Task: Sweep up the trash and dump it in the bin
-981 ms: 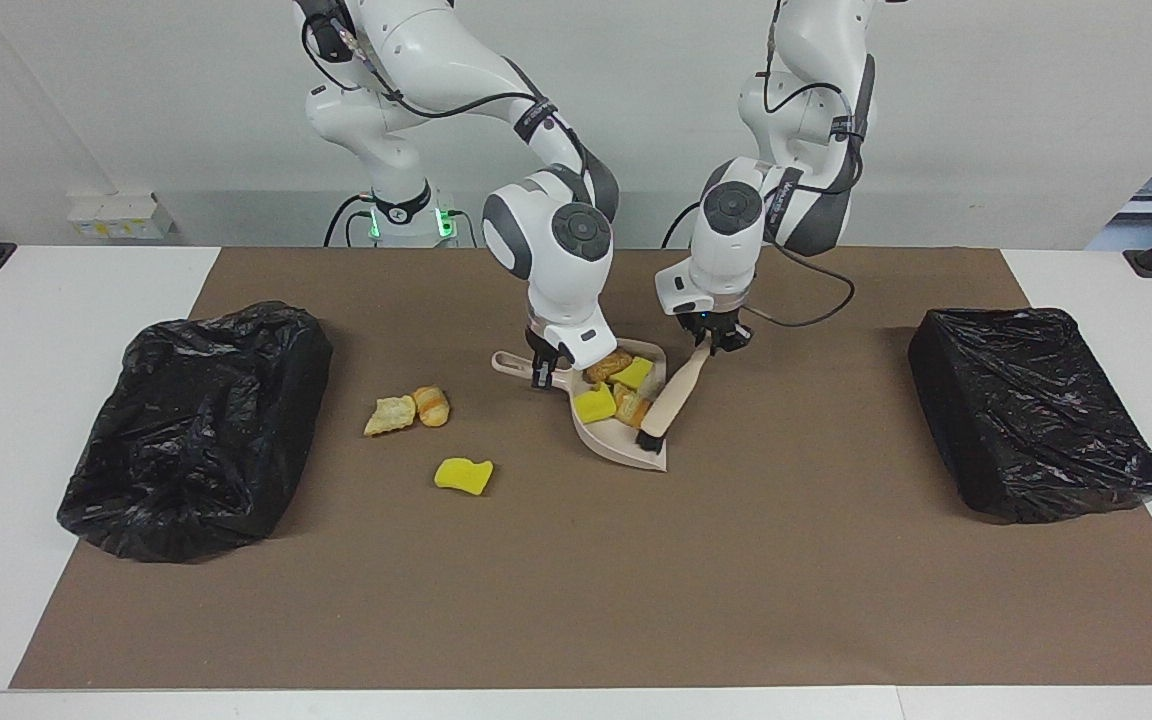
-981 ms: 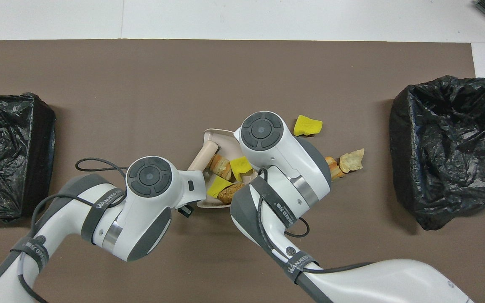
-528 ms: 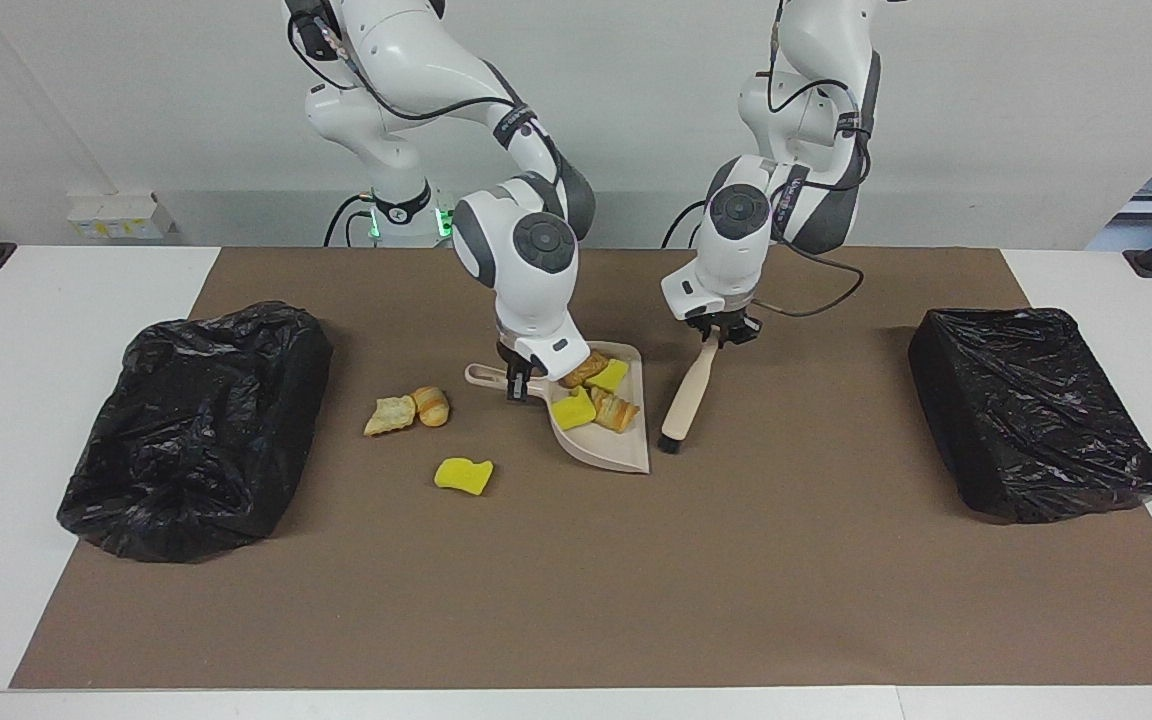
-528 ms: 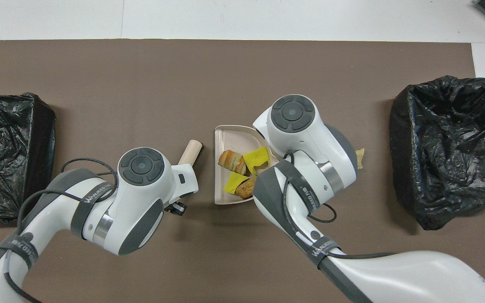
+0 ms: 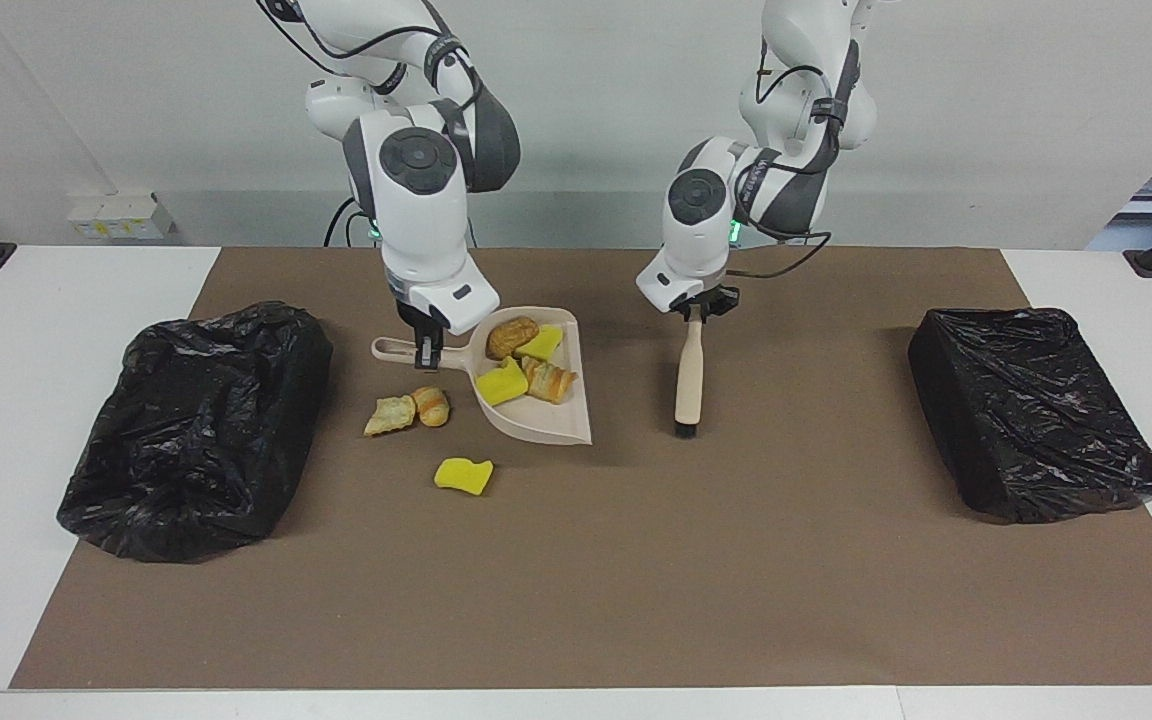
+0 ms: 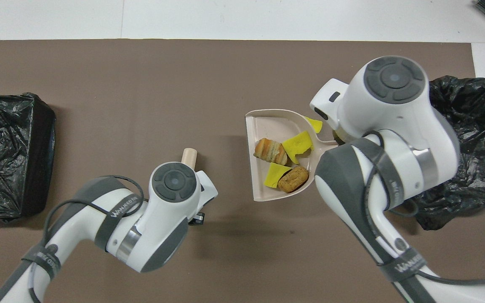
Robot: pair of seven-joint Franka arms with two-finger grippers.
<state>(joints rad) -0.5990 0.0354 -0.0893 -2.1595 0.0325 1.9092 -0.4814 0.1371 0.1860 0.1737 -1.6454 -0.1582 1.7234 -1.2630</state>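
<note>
Next, my left gripper lets go of the brush on the bare front part of the brown mat (image 6: 217, 261), between my two arms.
My right gripper (image 5: 426, 350) is shut on the handle of the beige dustpan (image 5: 541, 425) and holds it raised over the mat. Two yellow chunks (image 5: 502, 382) and two brown bread pieces (image 5: 548, 380) lie in the pan (image 6: 263, 126). Two brown pieces (image 5: 409, 410) and one yellow chunk (image 5: 463, 475) lie on the mat, toward the right arm's end. My left gripper (image 5: 696, 312) is shut on the top of the brush (image 5: 688, 375), which hangs upright with its bristles down near the mat. In the overhead view the wrists hide both grippers.
A black-bagged bin (image 5: 196, 430) stands at the right arm's end of the table and shows in the overhead view (image 6: 470, 126). A second black-bagged bin (image 5: 1031, 410) stands at the left arm's end. A brown mat (image 5: 636, 580) covers the table.
My right gripper lifted the dustpan with its four scraps and carried it toward the right arm's end. My left gripper pulled the brush out of the pan, raised it and turned it upright.
</note>
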